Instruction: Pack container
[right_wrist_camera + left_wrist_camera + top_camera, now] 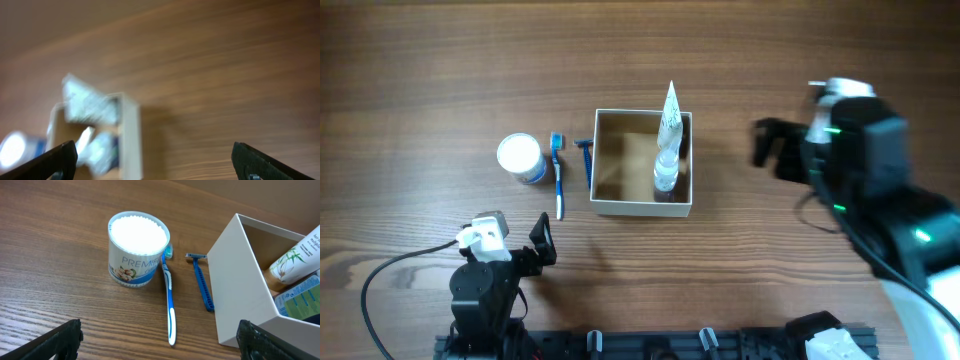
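My left gripper will move to the round jar of cotton swabs (519, 153) (139, 235) next to the toothbrush next, and close around the jar's sides.
The container (605, 202) is a square cardboard box, white outside and brown inside, mid-table; it also shows in the left wrist view (235, 295) and, blurred, in the right wrist view (131, 135). A white tube (668, 140) stands in its right side. Left of the box lie a blue razor (587, 162), a blue-and-white toothbrush (558, 175) and a round white-lidded jar (520, 157). My left gripper (542, 240) is open and empty near the front edge, below the toothbrush. My right gripper (770, 148) is open and empty, right of the box.
The left wrist view shows the jar (137, 250), toothbrush (169, 292) and razor (201, 280) side by side on the wood table. A cable (390, 270) runs from the left arm base at the front left.
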You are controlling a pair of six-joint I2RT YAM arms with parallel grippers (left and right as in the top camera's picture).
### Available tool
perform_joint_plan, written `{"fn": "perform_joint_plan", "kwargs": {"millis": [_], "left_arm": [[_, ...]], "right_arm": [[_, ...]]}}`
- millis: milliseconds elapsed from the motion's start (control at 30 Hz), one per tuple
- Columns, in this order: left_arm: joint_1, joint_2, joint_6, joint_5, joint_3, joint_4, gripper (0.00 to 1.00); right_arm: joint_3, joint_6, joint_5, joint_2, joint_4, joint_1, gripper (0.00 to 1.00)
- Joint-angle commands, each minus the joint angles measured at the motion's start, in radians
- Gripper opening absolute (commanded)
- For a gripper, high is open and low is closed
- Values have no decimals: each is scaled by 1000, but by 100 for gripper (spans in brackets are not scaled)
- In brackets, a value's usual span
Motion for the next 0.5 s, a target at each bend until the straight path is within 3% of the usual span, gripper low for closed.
{"fn": "perform_joint_plan", "kwargs": {"millis": [0, 333, 467], "left_arm": [[-5, -7, -5, 1, -2, 3, 100], [-5, -7, -5, 2, -2, 55, 100], [-5, -7, -6, 82, -2, 121, 100]], "right_arm": [[6, 17, 24, -54, -16, -135, 100], [6, 18, 23, -31, -18, -177, 100], [6, 22, 24, 8, -18, -177, 100]]}}
